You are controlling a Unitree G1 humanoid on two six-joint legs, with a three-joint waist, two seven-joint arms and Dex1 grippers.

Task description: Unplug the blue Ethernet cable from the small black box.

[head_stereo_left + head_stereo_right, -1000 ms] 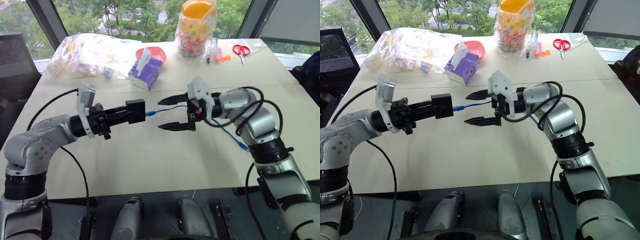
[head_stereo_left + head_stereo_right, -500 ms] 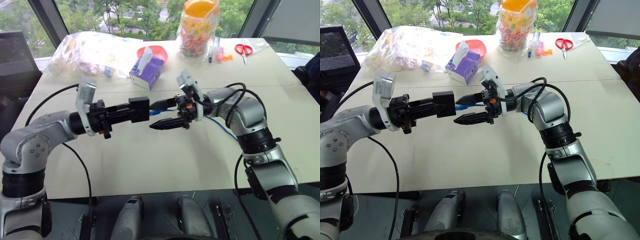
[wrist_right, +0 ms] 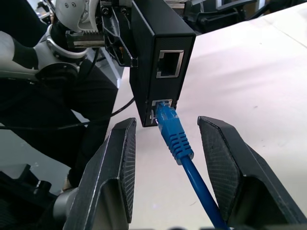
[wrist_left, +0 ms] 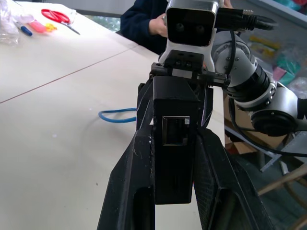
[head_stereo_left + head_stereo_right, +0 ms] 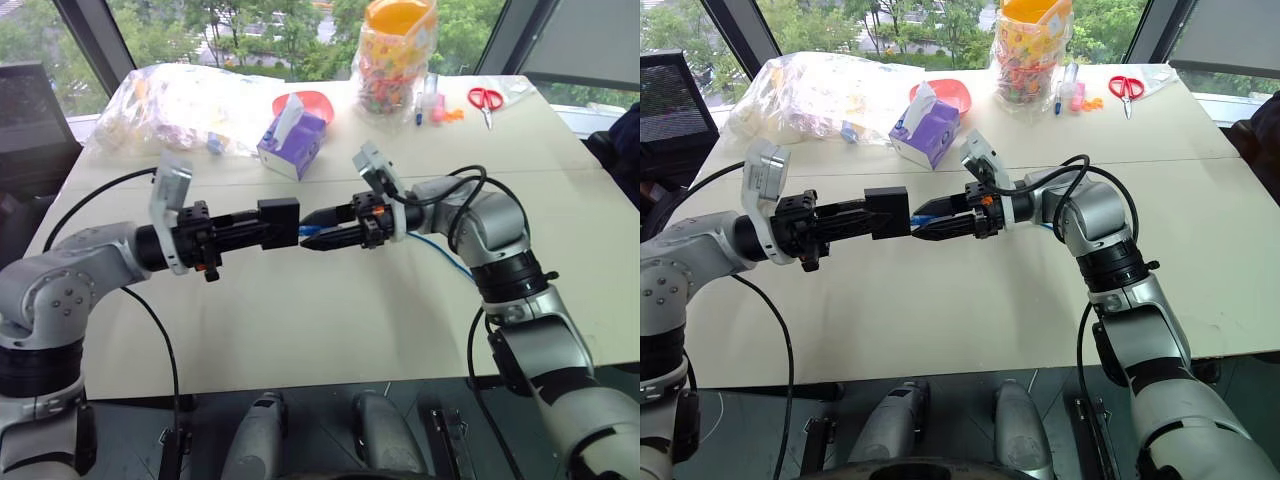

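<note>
Next, my right gripper opens wider, lines up and pinches the plug's head at the lower port (image 3: 164, 110) before pulling, because the blue plug sits at a slant between its fingers.
My left gripper (image 5: 268, 222) is shut on the small black box (image 5: 279, 217) and holds it level above the table. The blue Ethernet cable (image 3: 175, 136) is plugged into the box's lower port, and the port above it is empty. My right gripper (image 5: 306, 231) faces the box from the other side. Its fingers (image 3: 120, 163) stand on either side of the blue plug with a small gap on each side, so it is open. The cable trails back past the right arm onto the table (image 5: 452, 264). In the left wrist view the box (image 4: 172, 163) sits between the two fingers.
On the far half of the table (image 5: 330, 320) stand a purple tissue box (image 5: 290, 140), a red bowl (image 5: 310, 102), a crinkled plastic bag (image 5: 180, 105), a jar of sweets (image 5: 395, 60), pens (image 5: 425, 105) and red scissors (image 5: 485, 98). A person (image 4: 144, 24) sits beyond the table.
The right gripper's fingers have drawn much closer together around the blue plug, and its wrist has rolled. The left gripper still holds the box in the same place.
</note>
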